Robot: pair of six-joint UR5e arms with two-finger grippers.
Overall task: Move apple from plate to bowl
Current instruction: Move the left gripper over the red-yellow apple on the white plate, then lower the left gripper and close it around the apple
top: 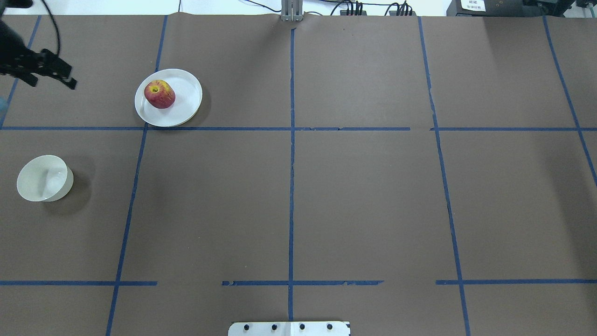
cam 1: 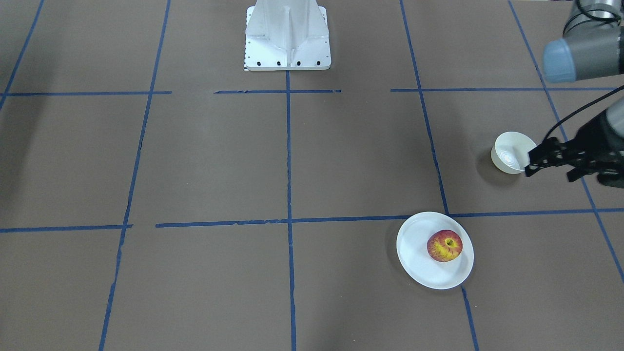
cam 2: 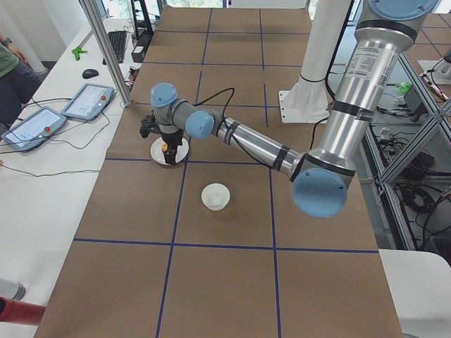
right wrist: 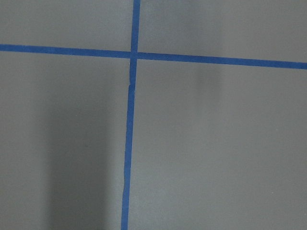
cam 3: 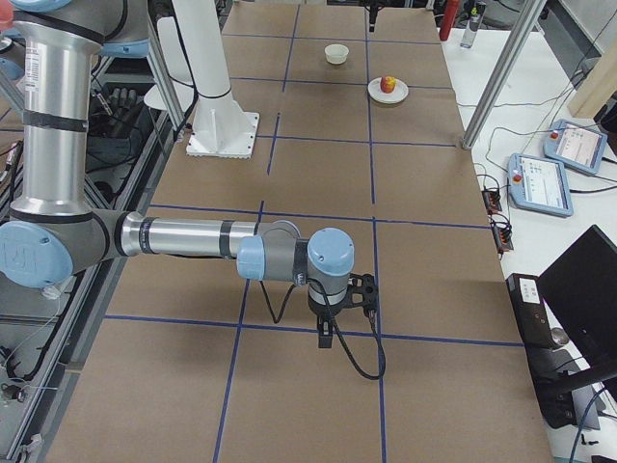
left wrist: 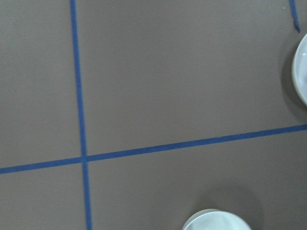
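My left gripper is going to close on the middle of the apple (cam 1: 444, 245) that lies on the white plate, with its fingers around the apple's sides.
The red and yellow apple (cam 1: 444, 245) lies on the white plate (cam 1: 419, 263), also seen in the overhead view, apple (top: 159, 94) on plate (top: 186, 100). The cream-white bowl (cam 1: 512, 152) stands empty apart from the plate, and shows in the overhead view (top: 44, 178). My left gripper (cam 1: 529, 163) hovers above the table, open and empty, next to the bowl in the front-facing view and left of the plate in the overhead view (top: 70, 77). My right gripper (cam 3: 328, 333) shows only in the exterior right view, far from these things; it is open.
Brown table with blue tape grid lines. The robot's white base (cam 1: 287, 39) stands at the middle of the table's robot side. The left wrist view shows the bowl's rim (left wrist: 216, 221) at the bottom and the plate's edge (left wrist: 302, 67) at the right.
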